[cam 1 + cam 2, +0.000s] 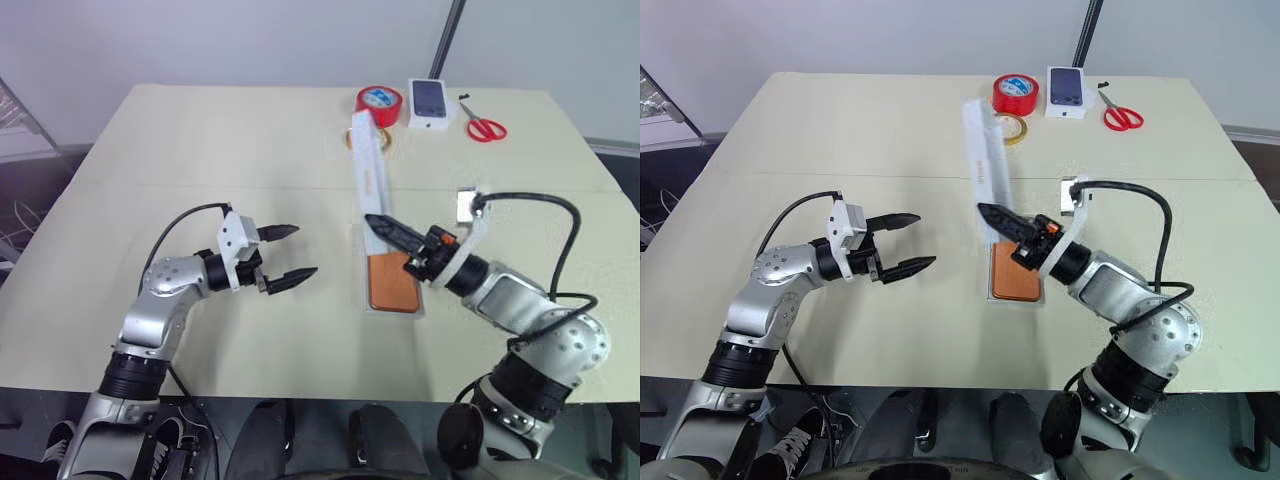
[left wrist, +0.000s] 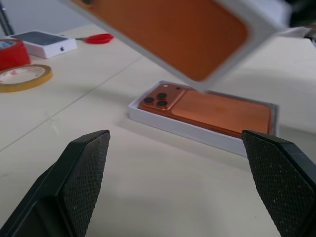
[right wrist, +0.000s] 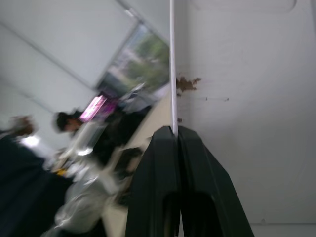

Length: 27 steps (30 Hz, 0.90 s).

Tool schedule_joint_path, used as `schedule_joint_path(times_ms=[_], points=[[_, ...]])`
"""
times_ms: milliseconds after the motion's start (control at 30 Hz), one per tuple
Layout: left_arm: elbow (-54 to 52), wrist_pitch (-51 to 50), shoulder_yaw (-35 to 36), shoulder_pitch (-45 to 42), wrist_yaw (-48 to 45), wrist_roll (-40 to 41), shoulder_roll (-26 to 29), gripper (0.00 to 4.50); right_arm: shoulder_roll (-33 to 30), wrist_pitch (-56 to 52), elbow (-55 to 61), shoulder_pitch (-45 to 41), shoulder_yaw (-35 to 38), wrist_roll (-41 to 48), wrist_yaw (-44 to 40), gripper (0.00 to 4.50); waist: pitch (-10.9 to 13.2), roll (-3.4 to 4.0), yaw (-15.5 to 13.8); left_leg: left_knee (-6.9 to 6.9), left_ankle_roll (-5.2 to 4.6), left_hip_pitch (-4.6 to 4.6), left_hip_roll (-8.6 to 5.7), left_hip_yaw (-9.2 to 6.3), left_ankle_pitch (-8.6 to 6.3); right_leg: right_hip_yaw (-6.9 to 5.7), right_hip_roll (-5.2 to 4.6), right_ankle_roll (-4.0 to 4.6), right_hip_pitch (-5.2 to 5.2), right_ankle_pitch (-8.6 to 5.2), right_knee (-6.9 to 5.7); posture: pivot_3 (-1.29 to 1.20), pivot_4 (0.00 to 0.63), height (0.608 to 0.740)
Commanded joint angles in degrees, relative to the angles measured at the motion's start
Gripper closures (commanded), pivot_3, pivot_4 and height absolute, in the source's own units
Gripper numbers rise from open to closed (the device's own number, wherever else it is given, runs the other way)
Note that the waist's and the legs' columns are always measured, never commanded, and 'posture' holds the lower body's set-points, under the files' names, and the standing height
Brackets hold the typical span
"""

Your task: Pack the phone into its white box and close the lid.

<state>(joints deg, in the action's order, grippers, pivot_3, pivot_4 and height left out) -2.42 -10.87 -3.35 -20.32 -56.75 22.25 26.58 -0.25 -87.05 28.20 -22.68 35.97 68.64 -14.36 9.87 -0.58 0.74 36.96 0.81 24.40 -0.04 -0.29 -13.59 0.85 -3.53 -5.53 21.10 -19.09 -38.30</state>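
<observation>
I should release the lid with my right gripper over the edge of the shallow white box [image 1: 379, 273] that faces my left gripper.
The orange phone [image 1: 390, 283] lies back-up inside the shallow white box [image 1: 395, 312] near the table's front, right of centre. My right gripper [image 1: 378, 222] is shut on the near edge of the lid [image 1: 368, 165], holding it raised and tilted over the box's far end. The left wrist view shows the lid's printed orange face [image 2: 168, 29] hanging above the phone [image 2: 212, 111]. The right wrist view shows my right gripper [image 3: 177, 133] pinching the lid's thin rim. My left gripper [image 1: 303, 250] stands open a short way left of the box, holding nothing.
At the table's far edge sit a red tape roll [image 1: 379, 100], a small white box printed with a dark phone [image 1: 428, 102] and red scissors [image 1: 484, 128]. A tan tape ring [image 1: 1012, 128] lies just in front of the red roll.
</observation>
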Motion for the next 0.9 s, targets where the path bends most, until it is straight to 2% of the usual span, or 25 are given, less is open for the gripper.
schedule_joint_path(times_ms=[33, 133, 200, 300, 333, 433, 533, 633, 767, 900], points=[[-3.6, -0.5, 1.5, 0.2, 1.2, 2.1, -0.7, 0.0, -1.7, 0.8, -0.3, 8.0, -3.2, 15.8, 7.7, 4.45, 0.0, 0.0, 0.0, -0.01, 0.0, 0.0, 0.0, 0.0, 0.0, -0.01, -0.01, 0.0, -0.02, 0.0, 0.04, 0.0, 0.15, 0.74], [-4.8, -1.1, 1.1, 0.8, 1.5, 2.6, -0.9, 0.0, -7.7, 11.4, -2.8, 15.1, -10.9, 33.3, 19.3, 4.45, 0.0, 0.02, 0.5, 0.0, 0.0, 0.04, -0.01, 0.07, 0.0, 0.05, -0.04, 0.0, 0.01, 0.0, 0.07, 0.0, 0.15, 0.74], [-5.6, -1.5, 1.0, 1.4, 1.6, 3.0, -1.3, 0.0, -13.2, 16.3, -3.8, 17.6, -15.7, 40.9, 23.3, 4.45, 0.0, 0.03, 0.5, 0.02, -0.01, 0.01, -0.01, 0.08, 0.0, 0.05, -0.04, 0.0, -0.02, 0.0, 0.07, 0.0, 0.15, 0.74], [-6.9, -1.0, 0.4, 2.0, 1.7, 3.2, -1.8, 0.0, -17.5, 22.1, -3.8, 19.4, -20.4, 44.2, 22.5, 4.45, 0.0, 0.02, 0.4, 0.02, -0.02, 0.01, 0.01, 0.07, -0.01, 0.05, 0.02, 0.01, 0.0, 0.0, 0.08, 0.0, 0.15, 0.74], [-7.2, -1.1, 0.3, 2.1, 1.8, 3.2, -1.9, 0.0, -17.5, 23.9, -3.2, 19.2, -21.4, 44.4, 20.1, 4.45, 0.0, 0.01, 0.4, 0.02, -0.03, 0.02, 0.02, 0.07, -0.01, 0.05, 0.05, 0.0, 0.0, -0.01, 0.08, 0.0, 0.15, 0.74], [-7.4, -1.4, 0.0, 2.3, 1.5, 3.4, -2.1, 0.0, -18.3, 27.7, -3.4, 19.0, -24.2, 44.4, 20.8, 4.45, 0.0, 0.01, 0.3, 0.02, -0.03, 0.02, 0.06, 0.06, -0.01, 0.05, 0.14, 0.0, -0.01, -0.01, 0.08, 0.0, 0.15, 0.74], [-7.5, -2.1, -0.9, 2.9, 0.4, 3.9, -2.3, 0.86, -19.5, 29.8, -5.2, 19.0, -25.9, 44.4, 22.3, 4.5, 0.0, 0.01, 0.2, 0.04, -0.03, 0.02, 0.06, 0.07, -0.01, 0.05, 0.12, 0.0, -0.02, -0.01, 0.09, 0.0, 0.15, 0.74], [-6.5, -2.4, -1.4, 3.2, 0.5, 3.9, -3.1, 2.43, -18.4, 31.6, -5.6, 18.5, -28.3, 44.4, 23.2, 4.5, 0.0, 0.01, 0.1, 0.05, -0.03, 0.02, 0.06, 0.07, -0.01, 0.05, 0.11, 0.0, -0.02, 0.0, 0.1, 0.0, 0.15, 0.74], [-3.5, 0.0, -3.3, 3.1, 1.7, 0.9, -5.2, 4.47, -20.3, 33.3, -8.7, 17.8, -29.4, 44.4, 24.7, 4.5, 0.0, 0.01, 0.0, 0.05, -0.03, 0.02, 0.06, 0.06, -0.01, 0.05, 0.09, 0.0, -0.04, -0.01, 0.11, 0.0, 0.15, 0.74], [0.9, 2.8, -5.1, 2.1, 5.1, -2.7, -8.8, 4.47, -22.5, 34.6, -11.0, 17.6, -29.8, 42.8, 25.4, 4.5, 0.0, 0.0, -0.1, 0.08, -0.03, 0.03, 0.03, 0.07, -0.01, 0.05, 0.06, 0.0, -0.05, 0.0, 0.12, 0.0, 0.15, 0.74]])
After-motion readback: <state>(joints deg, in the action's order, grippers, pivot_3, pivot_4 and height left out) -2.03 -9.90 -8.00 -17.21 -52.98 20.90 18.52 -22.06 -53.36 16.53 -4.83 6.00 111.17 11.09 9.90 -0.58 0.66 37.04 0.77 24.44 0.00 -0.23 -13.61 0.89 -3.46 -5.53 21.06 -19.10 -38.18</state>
